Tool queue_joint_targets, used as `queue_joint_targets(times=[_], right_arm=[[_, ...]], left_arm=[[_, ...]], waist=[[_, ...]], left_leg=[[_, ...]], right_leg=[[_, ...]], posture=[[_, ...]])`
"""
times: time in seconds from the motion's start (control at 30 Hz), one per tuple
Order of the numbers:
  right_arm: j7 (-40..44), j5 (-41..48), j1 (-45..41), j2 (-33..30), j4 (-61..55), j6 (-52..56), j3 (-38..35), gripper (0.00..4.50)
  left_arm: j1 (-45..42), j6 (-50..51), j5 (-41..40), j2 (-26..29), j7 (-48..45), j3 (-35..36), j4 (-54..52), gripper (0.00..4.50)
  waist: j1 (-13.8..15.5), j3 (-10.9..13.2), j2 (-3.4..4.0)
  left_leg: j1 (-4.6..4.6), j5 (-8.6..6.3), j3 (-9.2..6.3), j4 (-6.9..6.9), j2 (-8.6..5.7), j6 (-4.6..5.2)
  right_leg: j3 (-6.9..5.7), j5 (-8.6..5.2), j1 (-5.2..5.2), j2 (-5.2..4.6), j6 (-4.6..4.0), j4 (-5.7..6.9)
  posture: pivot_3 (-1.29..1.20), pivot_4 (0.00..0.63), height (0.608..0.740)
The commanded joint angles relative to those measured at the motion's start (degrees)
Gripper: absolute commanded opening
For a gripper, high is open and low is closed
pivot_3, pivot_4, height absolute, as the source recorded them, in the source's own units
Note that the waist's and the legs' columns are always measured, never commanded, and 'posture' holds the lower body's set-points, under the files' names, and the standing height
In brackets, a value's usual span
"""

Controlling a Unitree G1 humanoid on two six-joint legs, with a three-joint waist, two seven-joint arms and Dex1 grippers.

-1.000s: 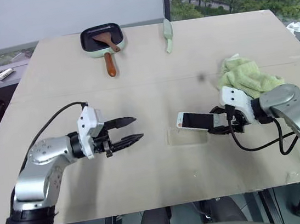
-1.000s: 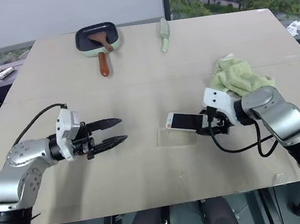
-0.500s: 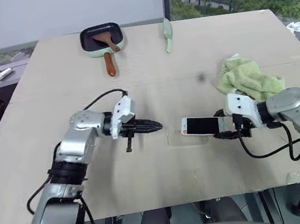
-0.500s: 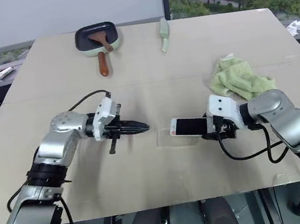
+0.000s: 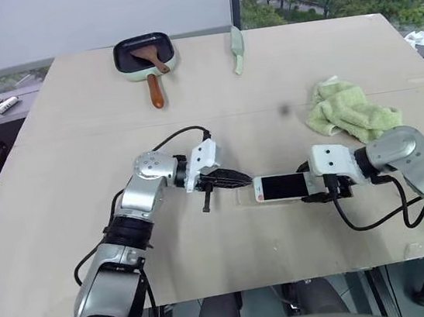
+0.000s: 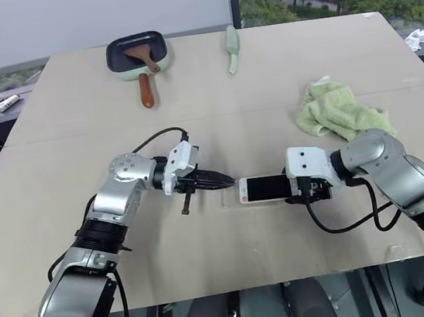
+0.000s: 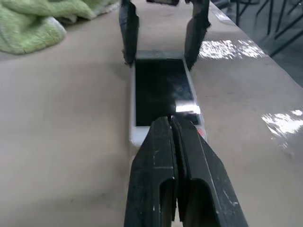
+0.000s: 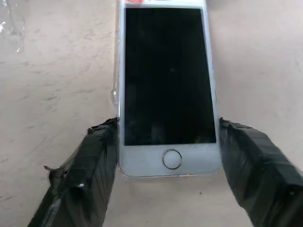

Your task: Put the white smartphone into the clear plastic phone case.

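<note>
The case's clear rim sticks out beyond the long edge of the smartphone, so next my right gripper takes a new grip on the home-button end [image 8: 171, 160], lifts the smartphone clear and lines it up.
The white smartphone [image 5: 281, 187] lies screen up and level at the table's middle, its reddish-marked end toward my left arm. The clear plastic phone case [image 8: 114, 96] shows as a faint transparent rim along the phone's side and past its reddish-marked end, so the phone appears to sit over or in it. My right gripper [image 5: 308, 186] grips the phone's home-button end, one black finger [image 8: 97, 165] against each long edge. My left gripper [image 5: 244, 178] is shut, its tips [image 7: 173, 121] just above the phone's reddish end; contact is unclear.
A crumpled green towel [image 5: 351, 113] lies behind my right arm. A black pan with a wooden spatula [image 5: 144, 55] and a pale green utensil [image 5: 237, 48] sit at the far edge. A scrap of clear plastic [image 5: 414, 250] lies near the front right edge.
My left gripper went from open to shut and swung right, up to the phone's free end. My right gripper lowered the raised, tilted phone level onto the case's spot.
</note>
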Motion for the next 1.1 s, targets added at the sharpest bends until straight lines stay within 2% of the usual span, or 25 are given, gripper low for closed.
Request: queue_joint_targets(times=[0.03, 0.3, 0.53, 0.57, 0.67, 0.77, 0.87, 1.1], right_arm=[[0.6, -0.5, -1.4, 0.2, -1.3, 0.0, -0.4, 2.93], [1.2, -0.6, -2.3, 0.7, -2.1, 1.3, -0.2, 2.93], [1.5, 2.6, -5.2, 0.8, 0.5, 4.5, -4.3, 2.93], [1.1, 3.0, -6.0, 1.2, 1.7, 5.2, -4.7, 3.46], [-0.1, 2.7, -7.4, 2.0, 5.3, 6.0, -4.9, 4.44], [-0.5, 3.0, -8.4, 3.8, 8.8, 9.1, -3.8, 4.44], [2.9, 4.5, -8.7, 4.3, 9.9, 11.4, -2.1, 4.44], [5.0, 2.5, -11.9, 7.1, 20.4, 10.0, 1.5, 4.44]], left_arm=[[0.3, 1.0, 1.4, -1.3, 3.1, -1.1, -2.9, 0.06], [1.4, 2.6, 3.3, -4.3, 9.2, -1.9, -4.8, 0.06], [1.9, 3.5, 3.1, -4.5, 10.4, -2.4, -6.2, 0.06], [2.1, 3.6, 3.2, -4.4, 10.4, -2.6, -6.4, 0.00], [2.5, 3.6, 3.6, -4.2, 10.4, -2.9, -6.4, 0.00], [2.6, 3.4, 3.7, -4.2, 10.5, -3.1, -6.3, 0.00], [2.5, 3.3, 3.8, -4.2, 10.6, -3.2, -6.1, 0.00], [2.6, 3.1, 4.0, -4.3, 11.0, -2.9, -5.8, 0.00]], waist=[[0.0, 0.0, 0.00], [0.0, 0.0, 0.00], [0.0, 0.0, 0.00], [0.0, 0.0, 0.00], [0.0, 0.0, 0.00], [0.1, 0.0, 0.00], [0.1, 0.0, 0.00], [-0.1, 0.0, 0.01]], left_leg=[[-0.01, 0.00, 0.00, 0.03, 0.00, 0.00], [-0.01, 0.00, -0.02, 0.07, 0.00, 0.00], [-0.01, 0.00, -0.02, 0.13, 0.00, 0.00], [-0.01, 0.00, -0.02, 0.15, 0.00, 0.00], [0.01, 0.00, -0.04, 0.18, 0.00, 0.00], [0.01, 0.00, -0.03, 0.18, 0.00, 0.00], [0.00, 0.00, -0.02, 0.18, 0.00, 0.00], [0.02, -0.01, -0.02, 0.25, 0.00, 0.01]], right_leg=[[0.00, 0.00, 0.00, 0.00, 0.00, 0.01], [-0.01, 0.00, 0.01, 0.00, 0.00, 0.03], [0.00, 0.01, 0.03, -0.01, 0.00, 0.05], [0.00, 0.01, 0.04, -0.01, 0.00, 0.06], [-0.02, 0.01, 0.08, -0.01, 0.00, 0.06], [-0.03, 0.01, 0.08, -0.01, 0.00, 0.06], [-0.02, 0.01, 0.08, -0.01, 0.00, 0.06], [-0.01, 0.02, 0.09, -0.01, 0.01, 0.10]], posture=[[0.00, 0.150, 0.740], [0.00, 0.150, 0.740], [0.00, 0.150, 0.740], [0.00, 0.150, 0.740], [0.00, 0.150, 0.740], [0.00, 0.150, 0.740], [0.00, 0.150, 0.740], [0.00, 0.150, 0.740]])
